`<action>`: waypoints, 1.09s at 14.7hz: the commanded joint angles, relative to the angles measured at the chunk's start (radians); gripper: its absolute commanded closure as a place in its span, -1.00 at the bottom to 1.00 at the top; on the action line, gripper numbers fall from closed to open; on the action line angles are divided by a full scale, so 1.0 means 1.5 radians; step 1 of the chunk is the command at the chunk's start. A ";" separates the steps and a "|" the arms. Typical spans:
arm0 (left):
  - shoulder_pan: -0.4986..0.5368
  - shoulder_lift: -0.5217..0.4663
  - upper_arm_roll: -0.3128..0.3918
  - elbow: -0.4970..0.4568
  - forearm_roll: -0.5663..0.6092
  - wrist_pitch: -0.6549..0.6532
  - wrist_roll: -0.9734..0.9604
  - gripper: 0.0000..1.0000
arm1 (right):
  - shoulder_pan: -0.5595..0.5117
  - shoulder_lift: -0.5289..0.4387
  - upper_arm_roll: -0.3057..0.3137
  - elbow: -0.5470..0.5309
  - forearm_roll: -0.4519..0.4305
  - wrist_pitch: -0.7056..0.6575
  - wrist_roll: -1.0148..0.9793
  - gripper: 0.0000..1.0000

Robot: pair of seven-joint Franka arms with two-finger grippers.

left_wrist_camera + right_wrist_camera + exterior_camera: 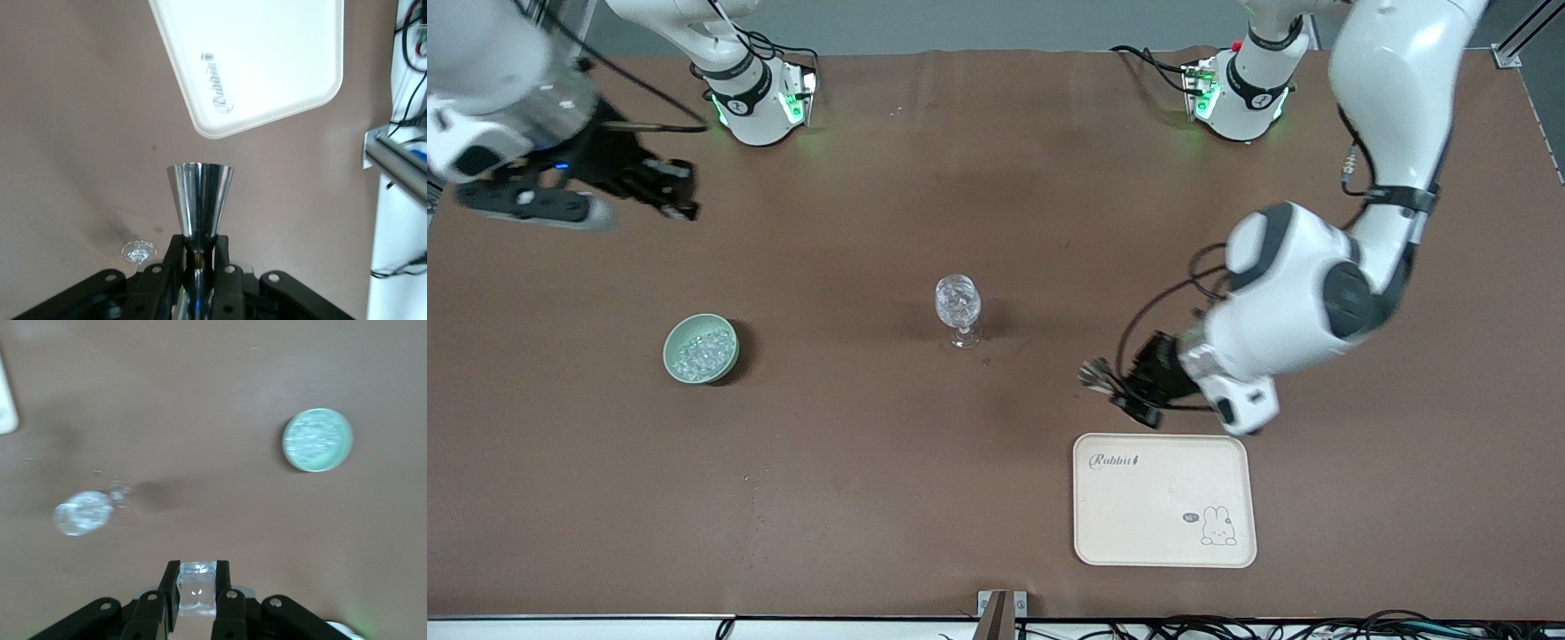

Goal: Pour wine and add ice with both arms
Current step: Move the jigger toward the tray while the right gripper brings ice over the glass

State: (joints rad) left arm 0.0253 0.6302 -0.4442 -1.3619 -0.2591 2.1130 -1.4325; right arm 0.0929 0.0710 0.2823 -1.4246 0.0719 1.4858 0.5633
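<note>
Next, my left gripper lets go of the measuring cup on the cream tray (1202, 465), between the rabbit print and the edge nearest my base.
A clear wine glass (958, 307) stands mid-table with glinting ice in its bowl; it also shows in the right wrist view (83, 512). A green bowl (701, 348) holds a heap of ice (701, 353). My left gripper (1110, 382) is shut on a shiny steel cone-shaped measuring cup (199, 200), over the table between the glass and the tray. My right gripper (671, 191) is up over the table near the right arm's base. In the right wrist view my right gripper (197, 590) is shut on one clear ice cube (197, 585).
A cream tray (1165, 500) with a rabbit print lies nearer the front camera, toward the left arm's end; it also shows in the left wrist view (267, 60). The green bowl shows in the right wrist view (317, 440). The glass's foot shows in the left wrist view (139, 253).
</note>
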 commanded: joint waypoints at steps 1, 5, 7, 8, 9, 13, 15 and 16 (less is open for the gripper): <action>0.077 0.059 -0.010 0.001 -0.112 -0.003 0.118 0.98 | 0.022 0.066 0.059 0.007 0.007 0.060 0.090 0.99; 0.155 0.146 -0.009 0.006 -0.248 -0.003 0.168 0.97 | 0.122 0.162 0.077 0.006 -0.024 0.161 0.145 0.99; 0.181 0.198 -0.010 0.027 -0.265 -0.001 0.184 0.97 | 0.165 0.209 0.077 0.006 -0.068 0.200 0.172 0.99; 0.185 0.218 -0.009 0.040 -0.287 -0.001 0.186 0.97 | 0.181 0.229 0.077 0.006 -0.086 0.218 0.190 0.99; 0.193 0.229 -0.007 0.041 -0.321 -0.001 0.186 0.96 | 0.193 0.247 0.077 0.006 -0.099 0.231 0.194 0.99; 0.221 0.270 -0.007 0.040 -0.430 -0.003 0.199 0.88 | 0.218 0.281 0.077 -0.002 -0.131 0.252 0.197 0.97; 0.221 0.281 -0.007 0.040 -0.448 -0.002 0.243 0.88 | 0.224 0.291 0.077 -0.004 -0.140 0.258 0.207 0.96; 0.222 0.288 -0.007 0.042 -0.466 -0.001 0.255 0.88 | 0.225 0.292 0.077 -0.011 -0.150 0.259 0.208 0.96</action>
State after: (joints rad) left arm 0.3579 1.0332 -0.4409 -1.3287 -0.9077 2.1155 -1.0872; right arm 0.4237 0.5063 0.3949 -1.4342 -0.1116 1.8694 0.8468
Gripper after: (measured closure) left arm 0.789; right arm 0.753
